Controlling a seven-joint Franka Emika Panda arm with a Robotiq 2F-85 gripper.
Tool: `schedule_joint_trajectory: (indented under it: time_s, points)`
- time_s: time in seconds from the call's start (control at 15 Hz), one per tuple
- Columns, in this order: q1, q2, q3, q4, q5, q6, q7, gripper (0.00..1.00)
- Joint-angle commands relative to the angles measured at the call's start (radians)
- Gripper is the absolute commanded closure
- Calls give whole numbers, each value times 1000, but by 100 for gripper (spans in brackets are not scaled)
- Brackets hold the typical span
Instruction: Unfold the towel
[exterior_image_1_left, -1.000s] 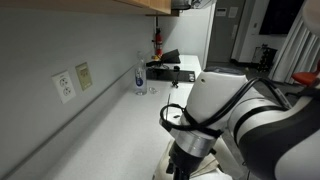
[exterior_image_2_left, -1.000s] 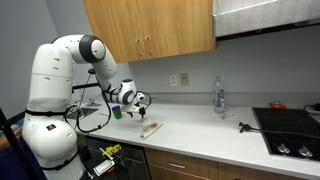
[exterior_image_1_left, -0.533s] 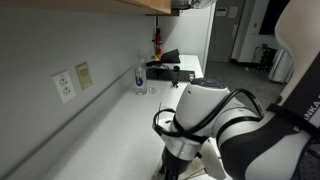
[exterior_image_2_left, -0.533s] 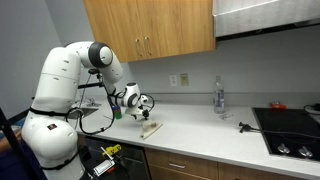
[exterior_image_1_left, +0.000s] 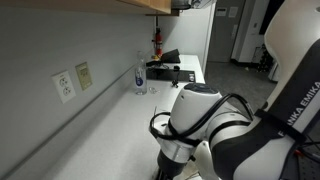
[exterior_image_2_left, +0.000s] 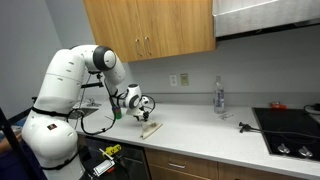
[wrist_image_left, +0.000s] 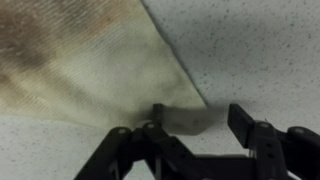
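Note:
Next, my gripper needs to narrow and pinch the cloth (wrist_image_left: 172, 95) firmly before lifting, because the towel's corner lies loose against one finger while the gripper is still well open.
The towel (wrist_image_left: 80, 60) is a beige, brown-stained cloth that fills the upper left of the wrist view; its corner points down to the right. My gripper (wrist_image_left: 200, 118) is open, and the towel's corner lies between its two black fingers, close to the left one. In an exterior view the folded towel (exterior_image_2_left: 151, 128) lies near the front edge of the white counter (exterior_image_2_left: 200, 132), with the gripper (exterior_image_2_left: 144, 109) just above its far end. In the exterior view along the wall the lower edge of the picture cuts off both towel and gripper.
A clear water bottle (exterior_image_2_left: 218, 97) stands by the wall and also shows in the view along the wall (exterior_image_1_left: 139, 75). A black stovetop (exterior_image_2_left: 290, 128) lies at the far end. Wall outlets (exterior_image_1_left: 64, 86) sit above the counter, and wooden cabinets (exterior_image_2_left: 150, 28) hang overhead.
The arm has shifted a little toward the towel and its elbow has moved. The towel has not moved.

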Motion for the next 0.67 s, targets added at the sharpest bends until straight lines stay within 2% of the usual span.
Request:
schedule_joint_trajectory:
  time_s: [0.0, 0.33, 0.4, 0.47, 0.6]
  points:
    - [-23, 22, 23, 26, 5, 20, 22, 62]
    - [-38, 18, 27, 22, 17, 27, 41, 99]
    - [-29, 15, 15, 19, 10, 30, 47, 100]
    - [-24, 12, 9, 15, 9, 32, 55, 70]
    - [-8, 9, -6, 10, 3, 34, 71, 69]
